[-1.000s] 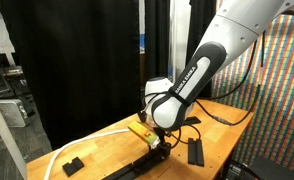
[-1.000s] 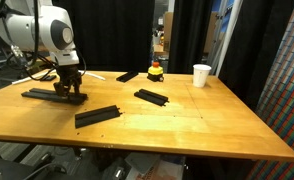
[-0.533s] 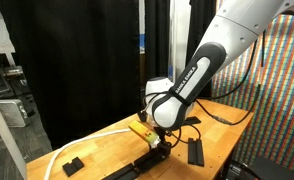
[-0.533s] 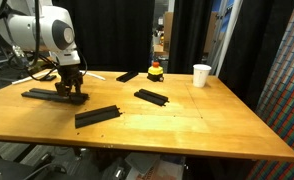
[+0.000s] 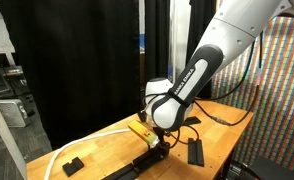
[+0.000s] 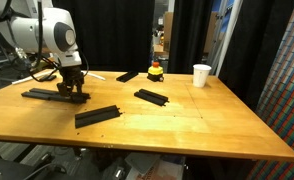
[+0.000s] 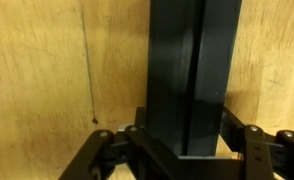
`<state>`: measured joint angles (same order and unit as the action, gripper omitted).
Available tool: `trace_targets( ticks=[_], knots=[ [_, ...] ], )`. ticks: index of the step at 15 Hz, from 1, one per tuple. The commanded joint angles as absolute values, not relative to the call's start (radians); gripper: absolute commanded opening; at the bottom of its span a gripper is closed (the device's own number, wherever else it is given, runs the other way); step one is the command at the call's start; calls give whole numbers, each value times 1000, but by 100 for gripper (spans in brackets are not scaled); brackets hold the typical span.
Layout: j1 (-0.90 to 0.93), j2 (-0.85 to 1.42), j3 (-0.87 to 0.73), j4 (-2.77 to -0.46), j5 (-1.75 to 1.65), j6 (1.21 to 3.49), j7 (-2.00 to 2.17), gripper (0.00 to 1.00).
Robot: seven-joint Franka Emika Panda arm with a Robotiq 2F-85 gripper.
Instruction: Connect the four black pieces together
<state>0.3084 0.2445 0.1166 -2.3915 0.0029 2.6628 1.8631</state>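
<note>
The held black bar, now low on the wooden table, will be let go by my gripper on the table [image 5: 146, 161], against the end of the front-edge black bar.
In the wrist view a flat black bar [image 7: 192, 70] runs up from between my gripper's fingers [image 7: 183, 150], which press against its two sides on the wooden table. In both exterior views the gripper [image 6: 70, 93] [image 5: 159, 148] is low on the table, shut on the long black bar [image 6: 39, 95] [image 5: 137, 167]. A second black bar [image 6: 97, 116] lies loose near the table's front. A third [image 6: 152, 97] lies toward the middle, and also shows in an exterior view [image 5: 195, 152]. Where the held bar ends shows just past the gripper in an exterior view.
A stubby black block [image 6: 128, 76], a red and yellow emergency-stop button [image 6: 156, 71] and a white cup [image 6: 201, 75] stand at the back. Another small black block [image 5: 72, 165] and a white cable [image 5: 87, 145] lie near a table edge. Black curtains hang behind the table.
</note>
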Motion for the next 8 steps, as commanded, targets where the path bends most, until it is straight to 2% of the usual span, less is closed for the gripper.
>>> trace_targets(
  ticks=[1, 8],
  knots=[
    [317, 258, 108, -2378, -15, 2698, 1882, 47],
    [310, 254, 124, -2375, 21, 2682, 1860, 47]
  ],
)
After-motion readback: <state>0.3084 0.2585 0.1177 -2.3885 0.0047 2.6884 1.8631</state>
